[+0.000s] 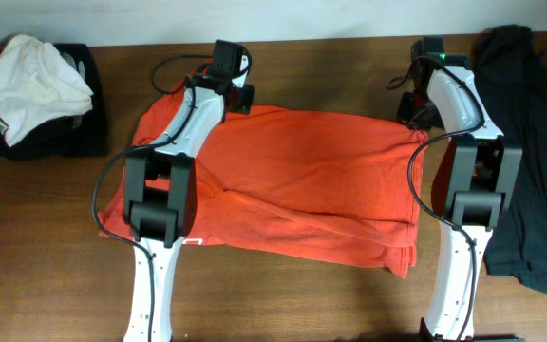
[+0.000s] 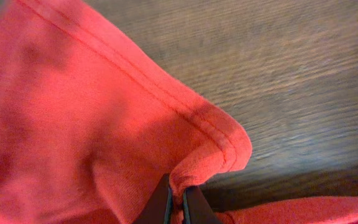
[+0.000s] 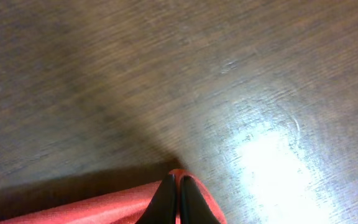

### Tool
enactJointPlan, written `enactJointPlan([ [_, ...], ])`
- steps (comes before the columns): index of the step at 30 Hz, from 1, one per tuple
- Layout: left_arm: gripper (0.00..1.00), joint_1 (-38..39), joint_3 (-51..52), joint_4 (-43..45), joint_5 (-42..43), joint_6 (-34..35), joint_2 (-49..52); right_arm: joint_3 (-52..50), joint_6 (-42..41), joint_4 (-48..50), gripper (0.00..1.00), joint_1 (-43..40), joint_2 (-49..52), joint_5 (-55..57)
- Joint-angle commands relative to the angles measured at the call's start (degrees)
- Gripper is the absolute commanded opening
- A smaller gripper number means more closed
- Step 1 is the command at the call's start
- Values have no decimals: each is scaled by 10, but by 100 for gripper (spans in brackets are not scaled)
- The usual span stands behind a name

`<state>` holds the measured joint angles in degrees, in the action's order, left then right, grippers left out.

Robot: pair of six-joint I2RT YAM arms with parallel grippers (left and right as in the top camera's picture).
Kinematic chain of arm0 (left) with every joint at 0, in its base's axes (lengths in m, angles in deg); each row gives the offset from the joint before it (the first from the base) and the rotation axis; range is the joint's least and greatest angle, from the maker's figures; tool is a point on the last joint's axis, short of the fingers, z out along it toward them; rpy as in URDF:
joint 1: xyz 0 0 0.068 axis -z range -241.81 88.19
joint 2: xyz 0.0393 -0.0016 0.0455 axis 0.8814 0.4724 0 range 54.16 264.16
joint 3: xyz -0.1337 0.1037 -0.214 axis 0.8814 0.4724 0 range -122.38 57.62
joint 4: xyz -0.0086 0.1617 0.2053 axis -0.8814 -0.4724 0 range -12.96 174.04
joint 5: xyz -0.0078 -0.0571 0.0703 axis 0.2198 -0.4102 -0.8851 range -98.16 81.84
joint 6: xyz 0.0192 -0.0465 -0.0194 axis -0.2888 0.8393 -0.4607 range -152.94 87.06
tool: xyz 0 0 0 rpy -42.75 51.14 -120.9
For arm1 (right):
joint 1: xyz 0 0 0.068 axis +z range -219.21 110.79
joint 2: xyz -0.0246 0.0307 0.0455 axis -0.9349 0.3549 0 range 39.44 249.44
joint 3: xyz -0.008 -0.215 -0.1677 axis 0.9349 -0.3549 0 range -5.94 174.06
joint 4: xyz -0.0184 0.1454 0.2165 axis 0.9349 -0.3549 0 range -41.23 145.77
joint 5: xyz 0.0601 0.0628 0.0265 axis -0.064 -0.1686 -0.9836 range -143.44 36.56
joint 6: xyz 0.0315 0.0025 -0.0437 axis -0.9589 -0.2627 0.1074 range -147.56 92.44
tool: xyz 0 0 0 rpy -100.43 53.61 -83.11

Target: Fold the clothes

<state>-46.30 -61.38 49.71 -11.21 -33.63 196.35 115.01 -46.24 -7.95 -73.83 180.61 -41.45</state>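
Next, I let go of the hemmed fold with my left gripper on the flat T-shirt cloth (image 1: 224,160) just beyond the raised crease.
The red-orange T-shirt (image 1: 302,180) lies folded over on the wooden table between my two arms, its lettering hidden. My left gripper (image 1: 238,98) is partway along the shirt's far edge and is shut on a hemmed fold of the T-shirt (image 2: 104,124), the fingertips (image 2: 178,198) pinching the cloth. My right gripper (image 1: 412,109) is at the far right corner, shut on a thin edge of the T-shirt (image 3: 104,208), with the cloth between the fingertips (image 3: 176,186).
A pile of white and black clothes (image 1: 31,95) sits at the far left of the table (image 1: 330,76). A dark garment (image 1: 535,171) lies along the right side. Cables run by both arms.
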Motion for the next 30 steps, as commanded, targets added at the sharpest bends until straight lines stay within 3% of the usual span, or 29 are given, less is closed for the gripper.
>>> enactJointPlan([
  [1,5,-3,-1,-20,-3,-4,-74,13,-36,-31,4,-4,-56,19],
  [5,1,-3,-1,-62,-45,-4,-97,13,-70,-82,4,-4,-89,16],
  [8,1,-3,-1,-143,-94,-2,-125,13,-114,-161,4,-4,-122,14],
  [12,1,-4,0,-233,-94,1,-127,13,-134,-247,4,-2,-145,-37],
  [18,1,-28,0,-330,-103,78,-127,-7,-138,-334,4,46,-148,-42],
  [24,1,-52,1,-401,-102,89,-127,-187,-204,-274,4,128,-262,-9],
  [27,3,-52,19,-416,-79,88,-127,-311,-207,-207,4,124,-310,-10],
  [30,4,-52,65,-416,-42,88,-127,-350,-207,-182,4,98,-310,-10],
])
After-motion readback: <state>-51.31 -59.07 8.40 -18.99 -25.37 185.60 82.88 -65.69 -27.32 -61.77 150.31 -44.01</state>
